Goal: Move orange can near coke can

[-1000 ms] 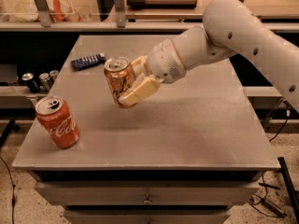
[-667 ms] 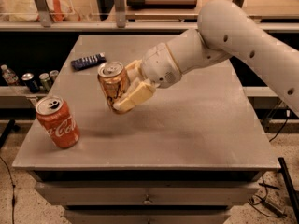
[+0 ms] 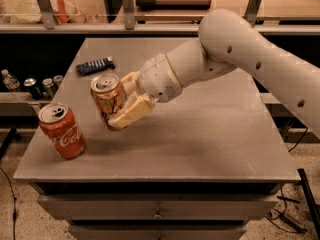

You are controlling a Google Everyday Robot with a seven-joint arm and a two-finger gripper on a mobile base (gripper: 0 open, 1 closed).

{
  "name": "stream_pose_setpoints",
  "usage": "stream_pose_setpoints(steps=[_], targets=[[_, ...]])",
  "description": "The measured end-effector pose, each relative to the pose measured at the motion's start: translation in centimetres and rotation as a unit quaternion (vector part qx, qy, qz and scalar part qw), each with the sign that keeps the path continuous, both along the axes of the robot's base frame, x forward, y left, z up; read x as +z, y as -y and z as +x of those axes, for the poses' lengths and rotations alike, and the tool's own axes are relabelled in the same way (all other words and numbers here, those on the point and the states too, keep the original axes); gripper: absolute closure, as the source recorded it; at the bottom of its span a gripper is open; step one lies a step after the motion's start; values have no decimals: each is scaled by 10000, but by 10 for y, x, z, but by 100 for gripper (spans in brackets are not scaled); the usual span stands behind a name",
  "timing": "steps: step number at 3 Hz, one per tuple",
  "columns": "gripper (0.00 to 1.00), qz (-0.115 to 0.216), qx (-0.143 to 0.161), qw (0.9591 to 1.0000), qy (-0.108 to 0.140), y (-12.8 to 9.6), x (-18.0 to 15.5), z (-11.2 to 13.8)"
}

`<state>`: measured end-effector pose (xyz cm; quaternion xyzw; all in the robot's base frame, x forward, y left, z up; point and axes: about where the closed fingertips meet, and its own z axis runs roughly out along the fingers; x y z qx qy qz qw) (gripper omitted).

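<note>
Next, my gripper puts the orange can down on the grey table [image 3: 103,133] next to the coke can, toward the middle of the table.
The orange can [image 3: 107,99], tan-orange with a silver top, is held tilted above the table's left half. My gripper [image 3: 123,104] is shut on it, with one cream finger [image 3: 131,114] wrapped across its lower right side. The coke can [image 3: 62,130], bright red with white script, stands upright near the table's front left corner, a short way left of and below the orange can. The two cans do not touch.
The grey table [image 3: 200,134] has a dark blue flat object [image 3: 95,65] near its back left edge. Small dark cans [image 3: 44,86] and a bottle [image 3: 9,80] stand on a lower shelf at the left. My white arm [image 3: 250,59] reaches in from the right.
My gripper has carried the orange can leftward and a little forward, closer to the coke can. The coke can has not moved.
</note>
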<state>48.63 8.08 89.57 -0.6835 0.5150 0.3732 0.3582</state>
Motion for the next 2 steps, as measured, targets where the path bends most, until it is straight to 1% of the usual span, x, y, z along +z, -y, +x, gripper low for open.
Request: stream_pose_setpoints(steps=[1, 2], targets=[[100, 27, 91, 9999, 137, -15, -3, -3], [100, 57, 160, 9997, 195, -27, -10, -4]])
